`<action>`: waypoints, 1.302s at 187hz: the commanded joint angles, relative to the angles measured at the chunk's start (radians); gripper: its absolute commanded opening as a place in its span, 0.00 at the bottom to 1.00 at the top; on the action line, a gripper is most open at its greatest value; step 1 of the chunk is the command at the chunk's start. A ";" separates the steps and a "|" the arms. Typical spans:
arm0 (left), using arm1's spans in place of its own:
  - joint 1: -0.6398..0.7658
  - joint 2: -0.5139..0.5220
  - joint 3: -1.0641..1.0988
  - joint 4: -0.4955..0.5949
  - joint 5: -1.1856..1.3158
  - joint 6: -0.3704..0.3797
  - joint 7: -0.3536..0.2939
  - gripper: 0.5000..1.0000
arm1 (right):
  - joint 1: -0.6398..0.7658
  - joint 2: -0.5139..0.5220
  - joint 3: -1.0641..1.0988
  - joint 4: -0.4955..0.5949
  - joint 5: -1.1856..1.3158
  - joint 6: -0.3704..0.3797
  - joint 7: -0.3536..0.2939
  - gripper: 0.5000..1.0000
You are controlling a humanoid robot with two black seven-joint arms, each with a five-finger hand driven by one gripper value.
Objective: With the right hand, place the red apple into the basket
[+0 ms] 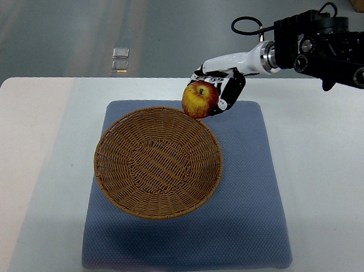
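The robot's right gripper should release the red apple near the middle of the wicker basket's woven bottom point(150, 158).
A red and yellow apple point(200, 99) is held in my right hand point(218, 88), whose white and black fingers curl around it from behind and the right. The apple hangs just above the far rim of a round wicker basket point(158, 162), which sits on a blue mat point(246, 198). The right arm point(327, 53) comes in from the upper right. The basket is empty inside. The left arm is not in view.
The mat lies on a white table point(35, 162). A small clear object point(120, 60) sits on the floor beyond the table's far edge. A black cable point(244, 24) loops above the right wrist.
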 commanded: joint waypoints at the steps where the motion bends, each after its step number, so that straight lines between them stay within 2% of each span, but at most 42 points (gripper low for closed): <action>1: 0.000 0.000 -0.002 0.000 0.000 0.000 0.000 1.00 | -0.002 0.107 0.001 0.005 0.043 -0.027 0.017 0.16; 23: 0.001 0.000 -0.002 0.000 0.000 0.000 0.000 1.00 | -0.006 0.221 -0.004 -0.003 0.046 -0.046 0.017 0.16; 33: 0.001 0.000 -0.002 0.000 0.000 0.000 0.000 1.00 | -0.006 0.221 -0.004 -0.003 0.046 -0.046 0.017 0.16; 34: 0.001 0.000 -0.002 0.000 0.000 0.000 0.000 1.00 | -0.017 0.263 -0.005 -0.007 0.046 -0.050 0.017 0.16; 40: 0.001 0.000 -0.002 0.000 0.000 0.000 0.001 1.00 | -0.029 0.284 -0.005 -0.017 0.046 -0.056 0.017 0.16; 98: 0.003 0.000 -0.002 0.000 0.000 0.000 0.001 1.00 | -0.150 0.284 -0.027 -0.102 0.001 -0.090 0.015 0.18; 151: 0.003 0.000 -0.002 0.003 0.000 0.000 0.001 1.00 | -0.186 0.284 -0.040 -0.115 -0.049 -0.109 0.020 0.19; 181: 0.003 0.000 -0.002 0.003 0.000 0.000 0.001 1.00 | -0.190 0.284 -0.039 -0.118 -0.048 -0.109 0.021 0.32; 194: 0.003 0.000 -0.002 0.003 0.000 0.000 0.001 1.00 | -0.193 0.284 -0.039 -0.124 -0.048 -0.107 0.021 0.49; 204: 0.003 0.000 -0.002 0.003 0.000 0.000 0.001 1.00 | -0.193 0.284 -0.039 -0.124 -0.048 -0.107 0.021 0.49; 205: 0.003 0.000 -0.002 0.003 0.000 0.000 0.001 1.00 | -0.195 0.284 -0.037 -0.124 -0.046 -0.105 0.021 0.54; 210: 0.003 0.000 -0.002 0.003 0.000 0.000 0.001 1.00 | -0.195 0.284 -0.036 -0.124 -0.046 -0.102 0.021 0.59; 217: 0.003 0.000 -0.002 0.003 0.000 0.000 0.001 1.00 | -0.195 0.284 -0.030 -0.124 -0.042 -0.099 0.021 0.72; 233: 0.003 0.000 -0.002 0.003 0.000 0.000 0.001 1.00 | -0.192 0.284 -0.027 -0.124 -0.034 -0.098 0.021 0.75; 234: 0.003 0.000 -0.002 0.003 0.000 0.000 0.001 1.00 | -0.190 0.284 -0.023 -0.124 -0.032 -0.096 0.021 0.79; 244: 0.003 0.000 -0.002 0.003 0.000 0.000 0.001 1.00 | -0.184 0.284 -0.022 -0.124 -0.029 -0.095 0.021 0.81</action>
